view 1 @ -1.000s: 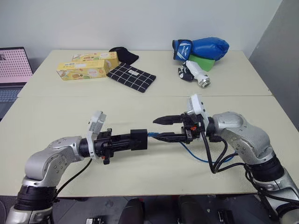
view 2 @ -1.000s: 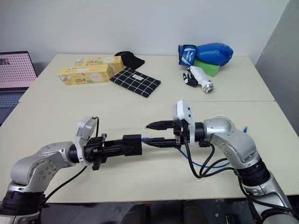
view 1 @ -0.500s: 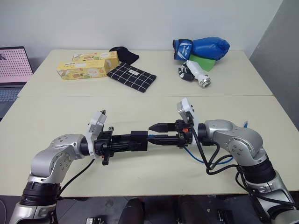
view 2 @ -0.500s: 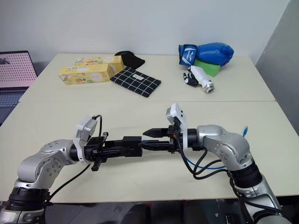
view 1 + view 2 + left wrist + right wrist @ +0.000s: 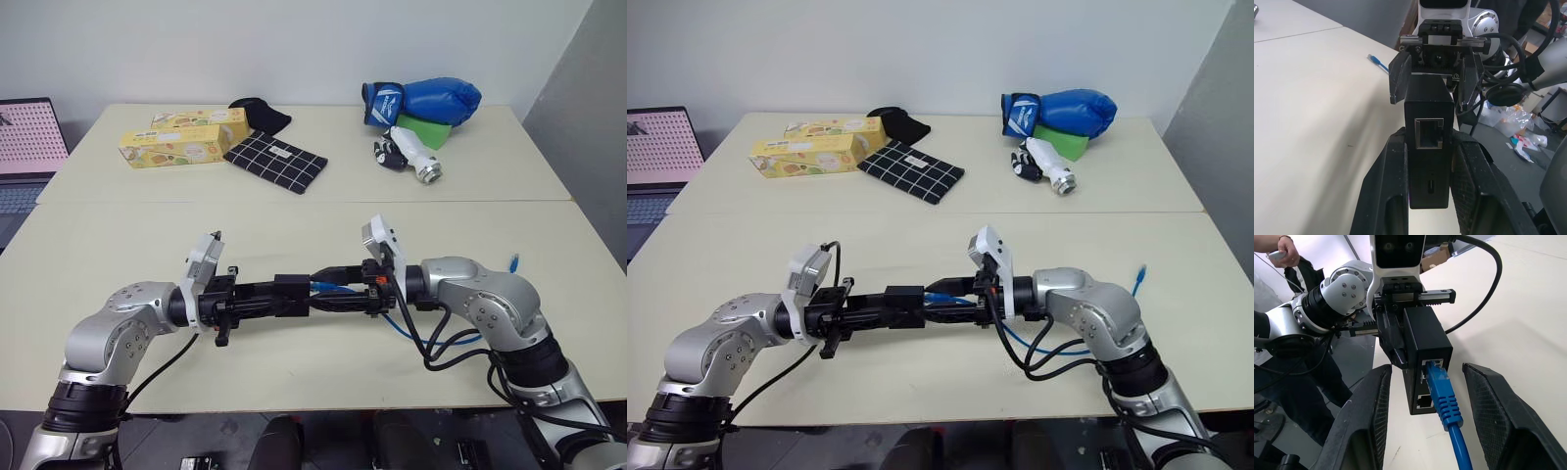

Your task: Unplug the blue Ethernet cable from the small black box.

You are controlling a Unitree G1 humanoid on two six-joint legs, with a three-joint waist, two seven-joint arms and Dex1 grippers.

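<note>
The blue plug lies at a slant across the right gripper's open fingers, so the robot should line them up and pinch the plug (image 5: 1436,377) close behind the port before pulling.
The small black box (image 5: 292,294) is held above the table's front half, my left gripper (image 5: 286,296) shut on it. The left wrist view shows the box (image 5: 1428,152) pinched between both fingers (image 5: 1393,186), an empty port facing the camera. The blue Ethernet cable (image 5: 1442,394) is plugged into the box's (image 5: 1425,345) far side. My right gripper (image 5: 323,291) is open, one finger on each side of the plug with gaps showing. The cable (image 5: 436,339) loops under my right arm, and its free end (image 5: 512,260) lies on the table.
At the back of the table lie two yellow snack boxes (image 5: 181,137), a checked cloth (image 5: 276,162), a black cloth bundle (image 5: 263,113), a blue boxing glove (image 5: 426,101) and a white-and-black gadget (image 5: 407,157). A laptop (image 5: 29,147) stands far left. A person's hand (image 5: 1278,249) shows off-table.
My right gripper has moved left and slightly down, from beside the cable to straddling the plug at the box. The left gripper has kept still with the box.
</note>
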